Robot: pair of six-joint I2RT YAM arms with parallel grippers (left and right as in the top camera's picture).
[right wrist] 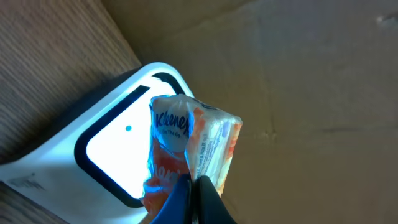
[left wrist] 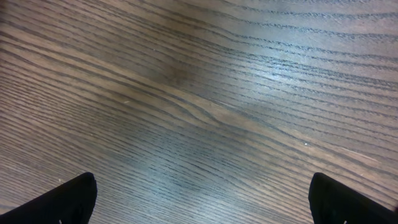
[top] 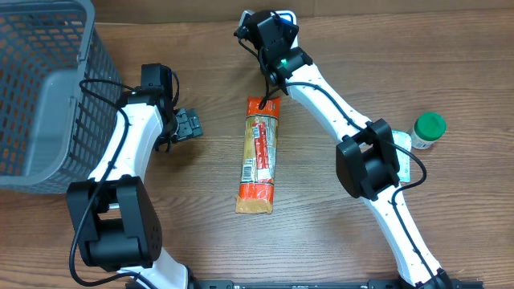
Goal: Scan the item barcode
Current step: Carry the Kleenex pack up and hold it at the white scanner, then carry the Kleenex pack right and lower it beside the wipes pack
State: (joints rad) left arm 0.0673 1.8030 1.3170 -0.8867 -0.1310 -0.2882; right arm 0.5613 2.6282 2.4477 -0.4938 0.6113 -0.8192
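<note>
I should release the orange Kleenex tissue pack from my right gripper on the near end of the light-blue packet (top: 395, 181).
My right gripper (right wrist: 193, 182) is shut on the lower edge of a small orange-and-white Kleenex tissue pack (right wrist: 186, 134). The pack stands up from the fingers, right in front of the lit window of a white scanner (right wrist: 118, 149). From overhead, the right gripper (top: 270, 38) is at the table's far edge over the scanner (top: 283, 14), and the held pack is hidden beneath it. My left gripper (top: 189, 124) is open beside the basket, with only bare wood between its fingertips (left wrist: 74, 199).
A long orange packet (top: 259, 156) lies in the middle of the table. A grey mesh basket (top: 40, 88) stands at the far left. A green-lidded jar (top: 428, 130) sits at the right. A cardboard wall (right wrist: 311, 93) rises behind the scanner.
</note>
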